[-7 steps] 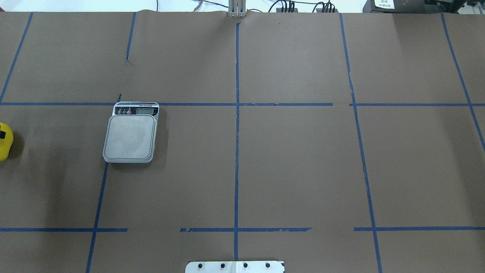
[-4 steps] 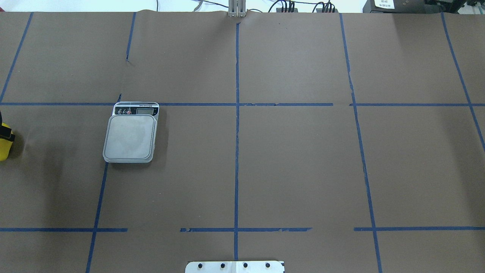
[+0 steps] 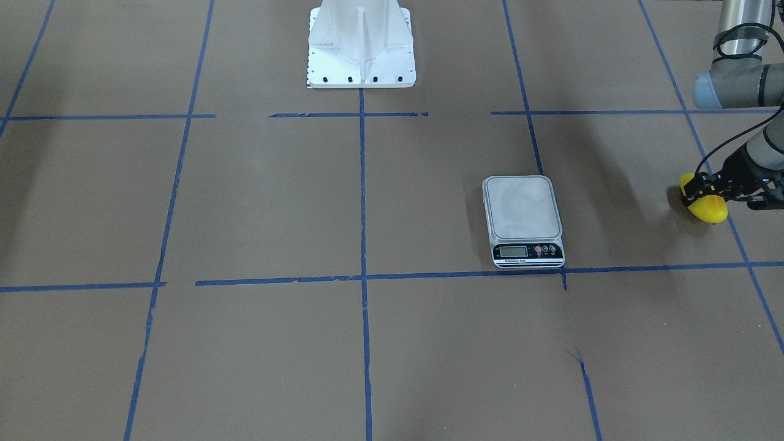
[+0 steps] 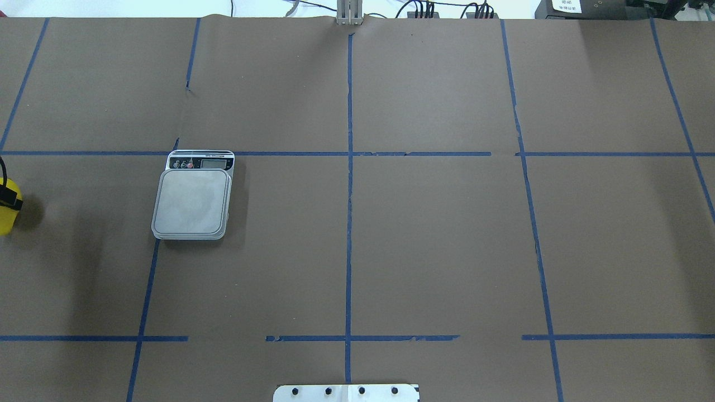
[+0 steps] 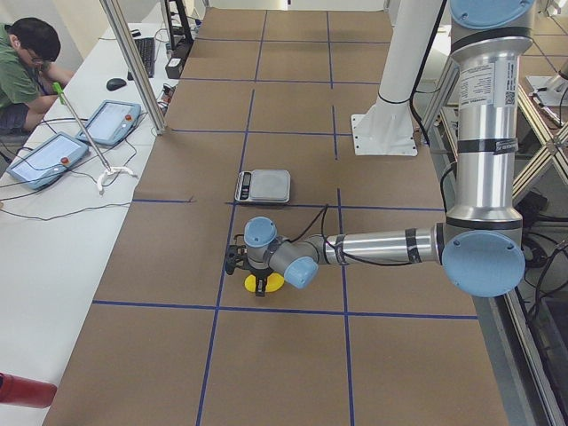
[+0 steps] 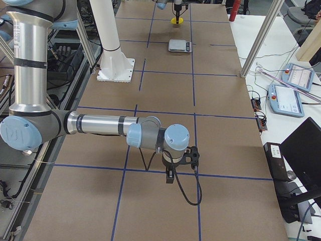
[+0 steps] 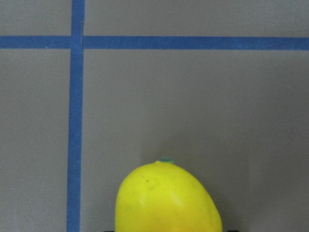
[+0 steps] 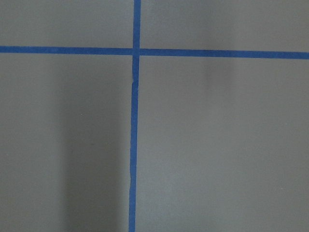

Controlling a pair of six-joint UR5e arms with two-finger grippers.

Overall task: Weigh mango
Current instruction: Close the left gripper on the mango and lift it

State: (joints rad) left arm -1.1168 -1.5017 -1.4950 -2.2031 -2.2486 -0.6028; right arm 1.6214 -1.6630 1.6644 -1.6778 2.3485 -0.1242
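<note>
Next, I let go of the yellow mango with my left gripper on the middle of the scale's bare steel platform (image 3: 530,211).
The yellow mango (image 3: 709,209) lies far out on the robot's left, at the left edge of the overhead view (image 4: 8,216). My left gripper (image 3: 703,191) reaches down over it, and its black fingers (image 4: 10,197) clamp across the fruit. The left wrist view shows the mango (image 7: 166,198) close below the camera. The scale (image 4: 191,202) with its bare steel platform stands to the mango's right, apart from it. My right gripper (image 6: 181,159) hangs high over the table at the far right end; I cannot tell whether it is open or shut.
Blue tape lines (image 4: 349,184) divide the brown paper table cover. The white robot base (image 3: 361,46) stands at the table's near-robot edge. An operator and tablets (image 5: 111,120) sit on a side table beyond the far edge.
A black finger of the left gripper has come in across the mango's top. The mango has barely shifted. The scale has not moved.
</note>
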